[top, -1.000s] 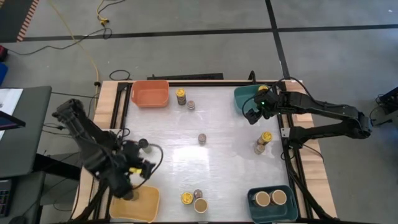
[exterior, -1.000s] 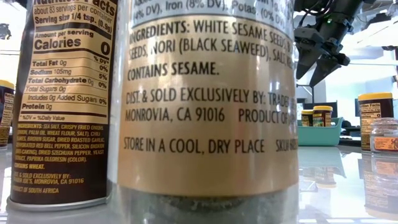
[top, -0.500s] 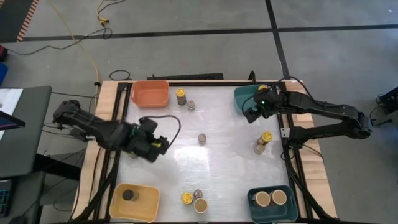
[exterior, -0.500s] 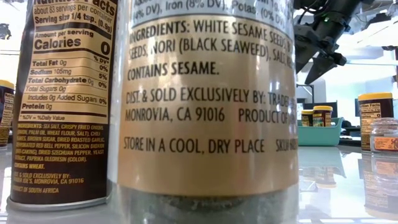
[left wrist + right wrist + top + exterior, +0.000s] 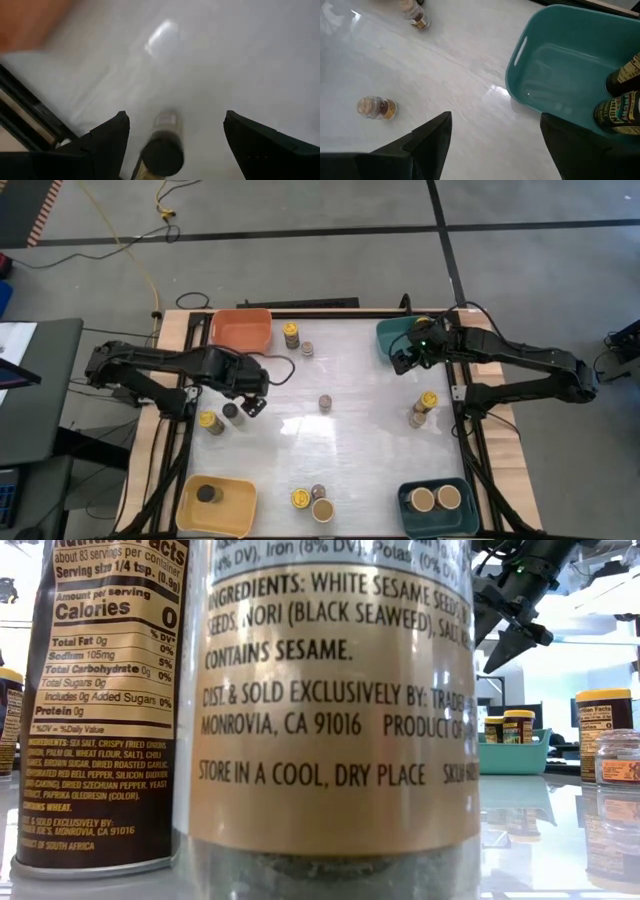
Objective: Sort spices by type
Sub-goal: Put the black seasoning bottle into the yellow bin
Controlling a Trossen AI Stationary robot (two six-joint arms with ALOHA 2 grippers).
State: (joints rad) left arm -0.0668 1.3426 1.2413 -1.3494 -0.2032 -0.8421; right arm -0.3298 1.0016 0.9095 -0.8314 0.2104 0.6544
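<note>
The lid [image 5: 230, 409] [image 5: 163, 156] of the black-lidded jar that stands next to the yellow-lidded jar will be gripped by my left gripper.
My left gripper [image 5: 253, 402] [image 5: 176, 116] is open over the table's left part. A black-lidded jar [image 5: 231, 412] [image 5: 162, 150] stands upright just below it, in line with the gap between the fingers and untouched. A yellow-lidded jar [image 5: 209, 422] stands next to that jar. My right gripper [image 5: 405, 362] [image 5: 495, 116] [image 5: 510, 625] is open, raised beside the far teal bin [image 5: 395, 335] [image 5: 570, 75]. That bin holds two yellow-lidded dark jars [image 5: 620, 112]. Another black-lidded jar [image 5: 205, 494] stands in the yellow bin [image 5: 235, 505].
The orange bin [image 5: 241, 330] sits at the far left. The near teal bin [image 5: 405, 502] holds two tan-lidded jars [image 5: 435, 499]. Loose jars stand by the orange bin [image 5: 290, 332], at the centre [image 5: 325, 402], on the right [image 5: 428, 400] and at the near edge [image 5: 322, 510], where two of them [image 5: 330, 700] block the low view.
My left arm has drawn away from the yellow bin, leaving a black-lidded jar standing in it. It has swung toward the far edge and a little to the right, and is now over the other black-lidded jar.
</note>
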